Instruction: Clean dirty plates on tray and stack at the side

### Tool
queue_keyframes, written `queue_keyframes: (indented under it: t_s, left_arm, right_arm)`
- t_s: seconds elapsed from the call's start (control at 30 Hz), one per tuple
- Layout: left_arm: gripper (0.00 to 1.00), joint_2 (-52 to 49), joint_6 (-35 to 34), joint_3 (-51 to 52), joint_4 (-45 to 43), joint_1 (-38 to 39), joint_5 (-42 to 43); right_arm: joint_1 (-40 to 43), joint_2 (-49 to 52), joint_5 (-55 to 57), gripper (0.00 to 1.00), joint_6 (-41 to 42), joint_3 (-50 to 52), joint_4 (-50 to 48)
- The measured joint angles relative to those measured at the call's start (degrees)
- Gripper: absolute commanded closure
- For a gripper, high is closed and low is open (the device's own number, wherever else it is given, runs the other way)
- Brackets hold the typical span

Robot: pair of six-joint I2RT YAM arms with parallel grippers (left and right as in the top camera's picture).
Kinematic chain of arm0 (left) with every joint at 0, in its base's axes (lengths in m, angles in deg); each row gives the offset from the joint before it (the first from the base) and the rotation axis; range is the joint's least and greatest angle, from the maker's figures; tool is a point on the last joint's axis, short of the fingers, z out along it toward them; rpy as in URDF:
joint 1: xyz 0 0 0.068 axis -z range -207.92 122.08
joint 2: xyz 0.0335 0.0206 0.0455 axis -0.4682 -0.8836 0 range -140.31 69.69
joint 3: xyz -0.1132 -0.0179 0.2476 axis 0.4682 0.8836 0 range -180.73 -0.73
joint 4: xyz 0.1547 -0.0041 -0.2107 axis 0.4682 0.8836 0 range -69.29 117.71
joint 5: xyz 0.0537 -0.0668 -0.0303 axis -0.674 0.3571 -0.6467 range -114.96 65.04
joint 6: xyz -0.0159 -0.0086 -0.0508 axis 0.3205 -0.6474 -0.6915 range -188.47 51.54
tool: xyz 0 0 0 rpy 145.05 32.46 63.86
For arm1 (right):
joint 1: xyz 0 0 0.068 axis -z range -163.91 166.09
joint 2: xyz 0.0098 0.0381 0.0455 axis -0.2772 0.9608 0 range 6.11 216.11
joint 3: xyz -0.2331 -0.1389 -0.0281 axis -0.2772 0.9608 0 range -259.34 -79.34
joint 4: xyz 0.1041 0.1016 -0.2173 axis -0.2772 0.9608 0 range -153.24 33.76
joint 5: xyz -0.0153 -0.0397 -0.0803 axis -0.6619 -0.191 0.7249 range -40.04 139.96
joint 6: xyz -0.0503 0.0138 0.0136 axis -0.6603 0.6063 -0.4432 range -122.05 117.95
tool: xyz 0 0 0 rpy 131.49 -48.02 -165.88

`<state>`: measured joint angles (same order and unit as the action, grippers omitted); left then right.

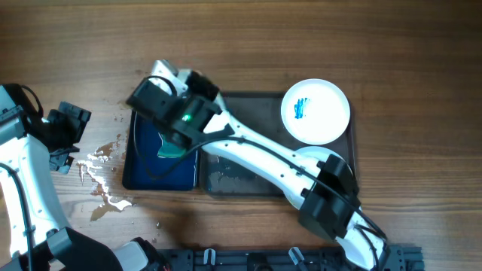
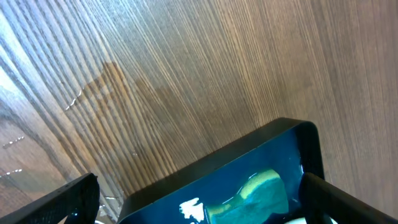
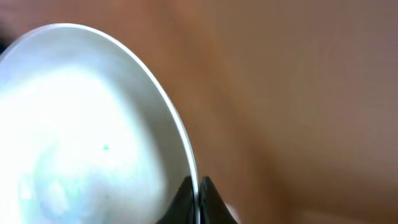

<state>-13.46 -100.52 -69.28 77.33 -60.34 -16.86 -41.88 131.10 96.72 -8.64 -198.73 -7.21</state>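
The robot's left gripper will next move to the middle of the green-and-yellow sponge [image 1: 167, 143] [image 2: 232, 206] in the blue tray and close there.
My right gripper [image 1: 172, 84] is shut on the rim of a white plate [image 1: 161, 72] and holds it tilted on edge above the far end of the dark blue tray [image 1: 151, 173]. The right wrist view shows the fingertips [image 3: 198, 198] pinching that plate's rim [image 3: 93, 124]; it looks almost white with a faint blue wash. On the dark grey tray [image 1: 260, 120] lies a plate with blue smears [image 1: 316, 111]. Another plate [image 1: 312, 156] is partly hidden under my right arm. My left gripper [image 1: 74, 135] is open and empty, left of the blue tray.
A green-and-yellow sponge [image 1: 172, 147] lies in the blue tray, also in the left wrist view [image 2: 255, 193] between my open fingers [image 2: 205, 208]. Spilled water [image 1: 105, 177] glistens on the wood left of that tray. Bare wood-grain tabletop [image 1: 376, 45] surrounds both trays.
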Motion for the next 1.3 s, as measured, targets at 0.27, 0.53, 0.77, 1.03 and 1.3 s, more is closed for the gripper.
queue_keyframes:
  t_s: [0.27,0.53,0.77,1.03,1.3]
  left_arm:
    - [0.01,-1.3,0.0,0.0,0.0,4.1,0.0]
    - [0.00,-5.6,0.5,0.0,-3.3,24.3,0.6]
    - [0.00,-5.7,0.9,0.0,-5.3,32.9,0.8]
    - [0.00,-5.7,0.9,0.0,-5.2,33.1,0.8]
    - [0.00,-5.7,0.9,0.0,-5.2,33.1,0.8]
  right_arm:
    - [24.7,-1.7,-40.3,0.96,23.9,0.0,7.0]
    - [68.4,-4.1,-53.7,0.96,26.3,2.0,18.8]
    - [90.7,-4.5,-54.4,0.96,26.1,19.5,11.3]
    - [92.6,-4.4,-56.3,0.41,24.6,31.0,1.1]
    - [87.1,-8.5,-65.4,0.41,20.5,26.1,4.9]
